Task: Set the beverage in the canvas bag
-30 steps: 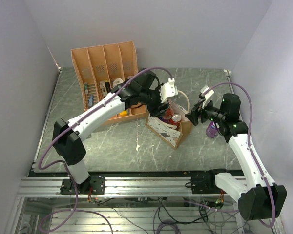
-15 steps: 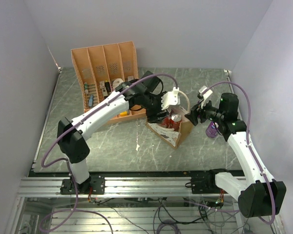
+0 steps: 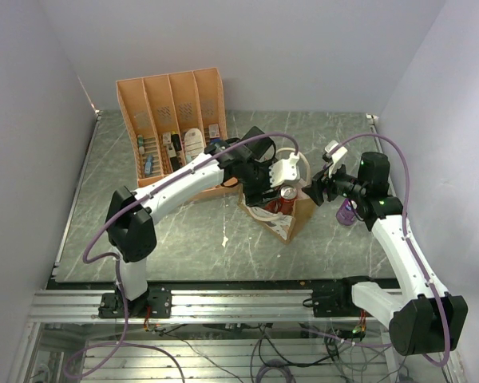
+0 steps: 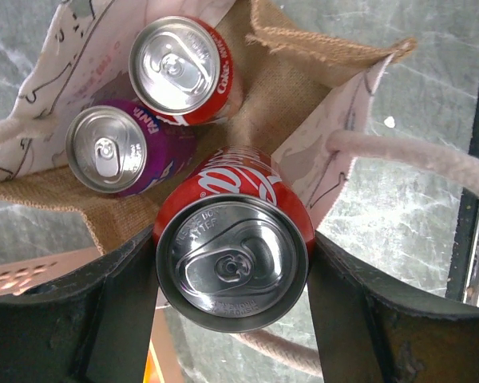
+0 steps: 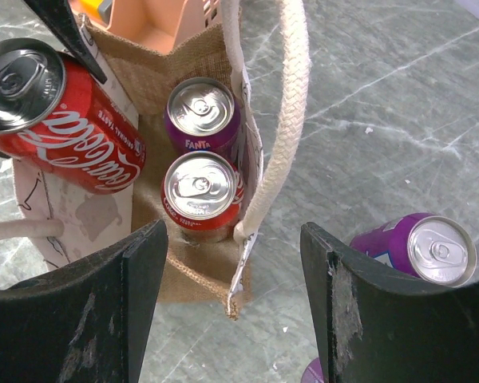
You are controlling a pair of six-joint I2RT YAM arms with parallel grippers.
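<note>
The red Coca-Cola can, now tilted over the bag's mouth, will be released by my left gripper in the canvas bag (image 3: pixel 271 199) (image 4: pixel 214 169), against the red cola and purple Fanta cans.
The canvas bag (image 3: pixel 278 217) stands open mid-table, with tan fabric and cream looped handles. My left gripper (image 3: pixel 281 188) is shut on a red Coca-Cola can (image 4: pixel 233 263) and holds it tilted over the bag's mouth (image 4: pixel 283 88). The held can also shows in the right wrist view (image 5: pixel 60 120). Inside the bag stand a red cola can (image 4: pixel 180 68) and a purple Fanta can (image 4: pixel 112 152), also seen in the right wrist view, red (image 5: pixel 199 191) and purple (image 5: pixel 201 112). My right gripper (image 3: pixel 315 191) is open and empty beside the bag's right handle (image 5: pixel 275 120).
An orange slotted organiser tray (image 3: pixel 172 120) with small items stands behind and left of the bag. A purple can (image 3: pixel 347 213) stands on the table right of the bag, close to my right gripper, and shows in the right wrist view (image 5: pixel 431 251).
My left gripper has carried the red can nearly straight down over the bag's mouth. The right arm has hardly moved.
</note>
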